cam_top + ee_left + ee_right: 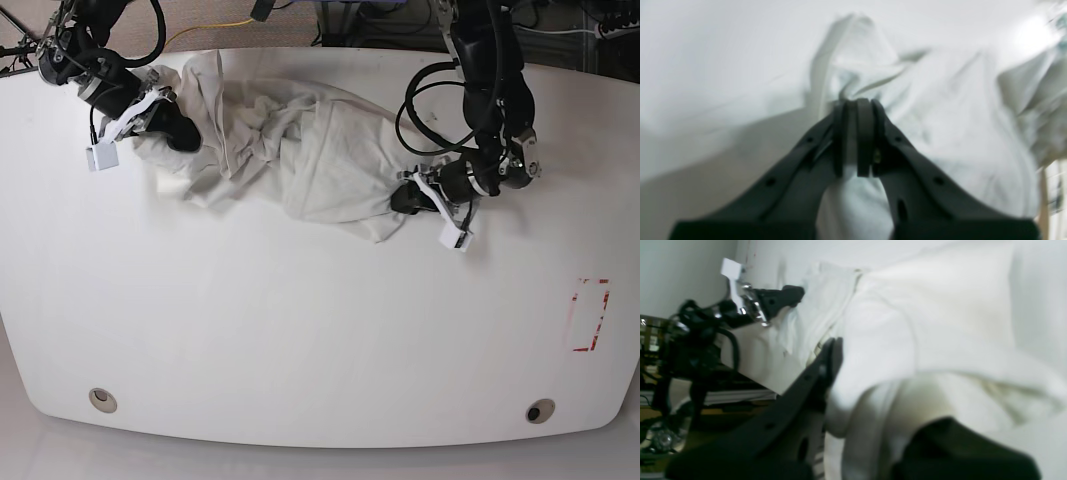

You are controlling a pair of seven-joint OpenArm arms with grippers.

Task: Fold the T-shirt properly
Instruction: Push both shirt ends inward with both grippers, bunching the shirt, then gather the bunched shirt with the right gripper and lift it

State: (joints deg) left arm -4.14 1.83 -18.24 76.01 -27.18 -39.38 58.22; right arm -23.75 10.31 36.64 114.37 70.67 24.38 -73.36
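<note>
The robot's right gripper needs to let go of its end of the T-shirt at the back of the table, close to the robot's left gripper (352, 157). The T-shirt now lies there in a long bunch.
The T-shirt (300, 150) lies crumpled in a long bunch across the back of the white table (300, 330). It is cream-white, and its lettering and graphics are hidden in the folds. My left gripper (398, 198) is at the bunch's right end. In the left wrist view, this gripper (857, 102) is shut on a pinch of the cloth (940, 116). My right gripper (188, 137) is at the bunch's left end. In the right wrist view, this gripper (841, 351) is closed on the shirt (923, 323), with cloth draped over one finger.
A red dashed rectangle (588, 315) is marked near the table's right edge. Two round holes (100, 399) (540, 411) sit near the front edge. Cables and stands lie beyond the back edge. The left arm's gripper (783, 298) shows in the right wrist view.
</note>
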